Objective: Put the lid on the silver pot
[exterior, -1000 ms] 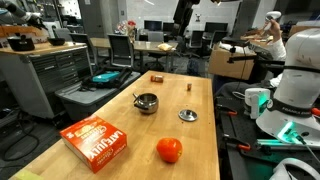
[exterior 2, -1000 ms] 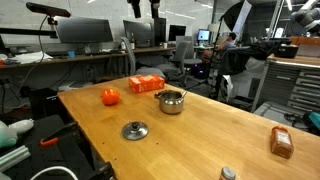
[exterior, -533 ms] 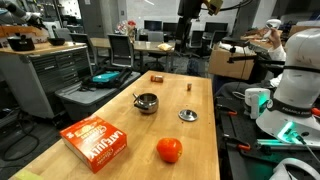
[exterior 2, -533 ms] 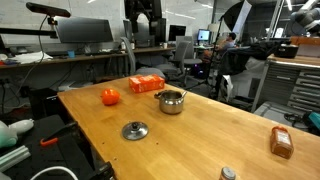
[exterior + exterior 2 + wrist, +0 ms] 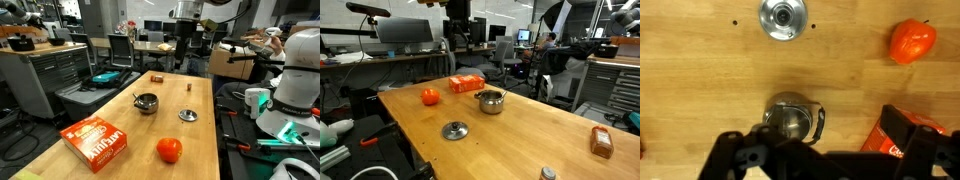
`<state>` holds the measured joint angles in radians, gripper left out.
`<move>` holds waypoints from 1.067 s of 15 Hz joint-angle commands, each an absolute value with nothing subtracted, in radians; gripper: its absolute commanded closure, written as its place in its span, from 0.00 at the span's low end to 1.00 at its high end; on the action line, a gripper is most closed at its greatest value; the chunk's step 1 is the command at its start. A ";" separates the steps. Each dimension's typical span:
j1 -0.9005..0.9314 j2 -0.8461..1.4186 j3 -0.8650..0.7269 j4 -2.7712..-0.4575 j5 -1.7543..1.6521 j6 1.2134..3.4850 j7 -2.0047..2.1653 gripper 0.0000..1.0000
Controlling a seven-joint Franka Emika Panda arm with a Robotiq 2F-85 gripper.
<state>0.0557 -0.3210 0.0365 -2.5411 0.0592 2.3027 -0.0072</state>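
I will next move my gripper to the lid's dark knob [image 5: 189, 114] [image 5: 783, 16] and close it there, because the lid must be lifted onto the silver pot.
The silver pot [image 5: 147, 102] stands open on the wooden table, its thin handle to one side; it shows in both exterior views [image 5: 491, 101] and in the wrist view [image 5: 790, 118]. The lid [image 5: 188, 115], a flat silver disc with a dark knob, lies on the table apart from the pot [image 5: 455, 130] [image 5: 781, 17]. My gripper [image 5: 183, 48] [image 5: 458, 32] hangs high above the table, far from both. In the wrist view its dark fingers [image 5: 830, 160] stand wide apart and empty, and the pot is partly behind them.
A red-orange fruit [image 5: 169, 150] [image 5: 912, 40] and an orange box [image 5: 97, 141] [image 5: 905, 135] sit on the table near the pot. A brown jar [image 5: 157, 77] and a small item [image 5: 189, 86] lie at one end. Desks, chairs and monitors surround the table [image 5: 520, 135].
The arm has come down into view from the top of the exterior pictures. Pot, lid, fruit and box have not moved.
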 commanded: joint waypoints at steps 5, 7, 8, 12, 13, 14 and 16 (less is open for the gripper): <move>0.089 -0.220 0.031 -2.572 0.137 2.408 -0.107 0.00; 0.086 -0.203 0.030 -2.584 0.134 2.421 -0.117 0.00; 0.083 -0.196 0.029 -2.594 0.129 2.428 -0.117 0.00; 0.078 -0.167 0.017 -2.626 0.145 2.465 -0.139 0.00; 0.075 -0.158 0.013 -2.631 0.146 2.470 -0.144 0.00; 0.073 -0.150 0.008 -2.636 0.149 2.477 -0.150 0.00; 0.065 -0.136 0.004 -2.651 0.137 2.510 -0.149 0.00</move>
<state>0.0748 -0.1521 0.0149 -2.6319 0.1201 2.4531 -0.1127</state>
